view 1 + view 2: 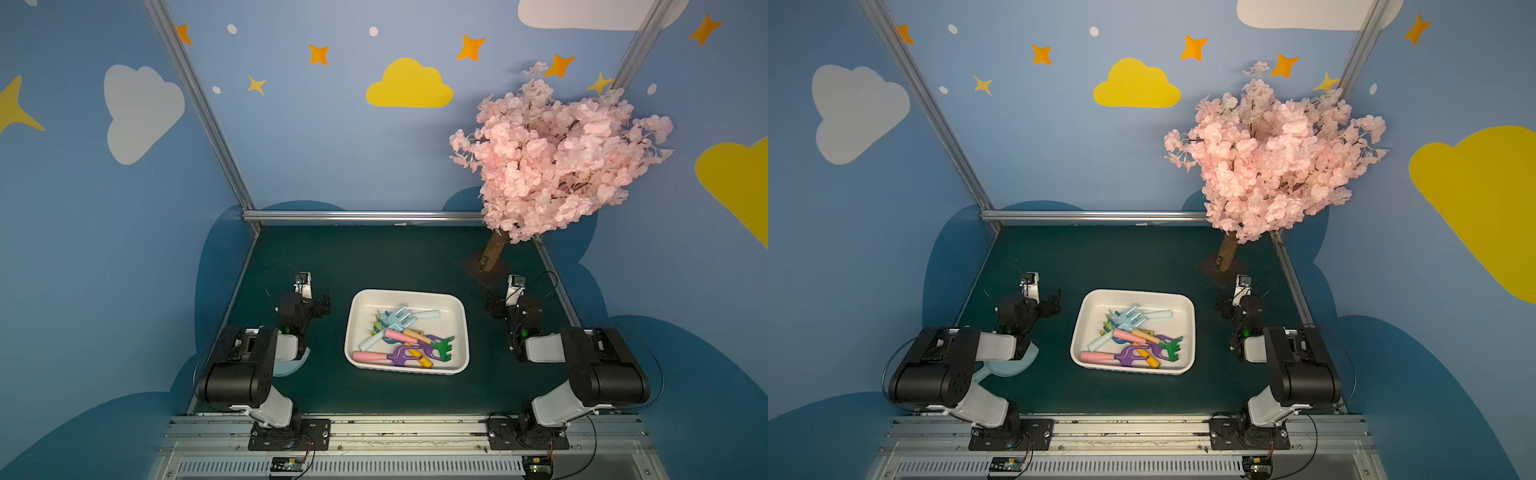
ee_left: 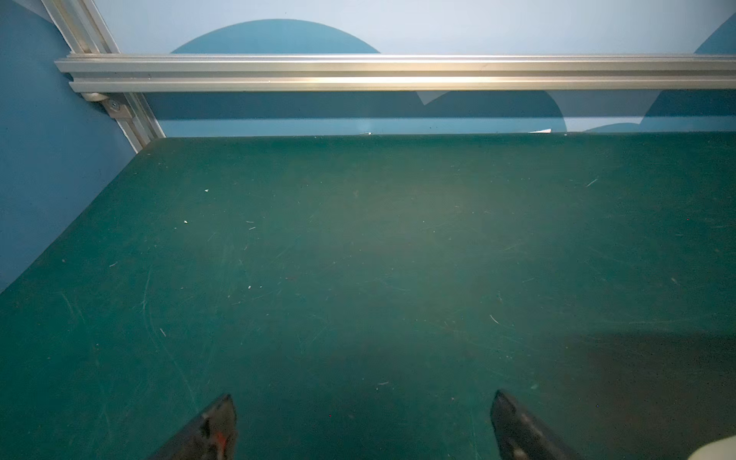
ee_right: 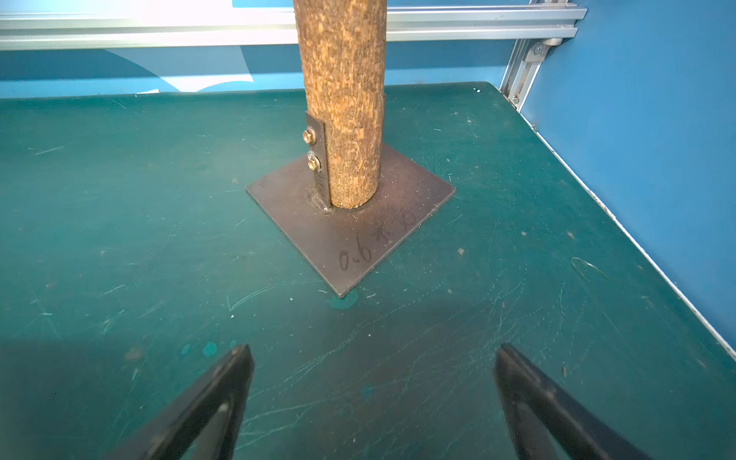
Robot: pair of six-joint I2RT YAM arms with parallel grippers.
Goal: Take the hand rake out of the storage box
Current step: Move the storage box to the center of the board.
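Next, my right gripper moves to the white storage box's rim [image 1: 465, 329] next to the hand rake's green head and closes there.
The white storage box [image 1: 350, 332] [image 1: 1075, 332] sits mid-table in both top views, holding a jumble of toy tools. Among them the hand rake [image 1: 444, 348] [image 1: 1172, 347], with a green toothed head and a tan handle, lies toward the box's right side over a purple tool. A light-blue fork [image 1: 401, 316] and a pink-handled purple fork [image 1: 397, 357] lie nearby. My left gripper [image 1: 318, 306] [image 2: 362, 398] rests left of the box, open and empty above bare mat. My right gripper [image 1: 505, 309] [image 3: 372, 352] rests right of the box, open and empty.
A pink blossom tree [image 1: 557, 153] overhangs the back right corner; its trunk [image 3: 342, 99] stands on a metal plate [image 3: 350, 239] just ahead of the right gripper. A light-blue scoop-shaped piece [image 1: 291, 365] lies on the mat under the left arm. Aluminium rails border the table.
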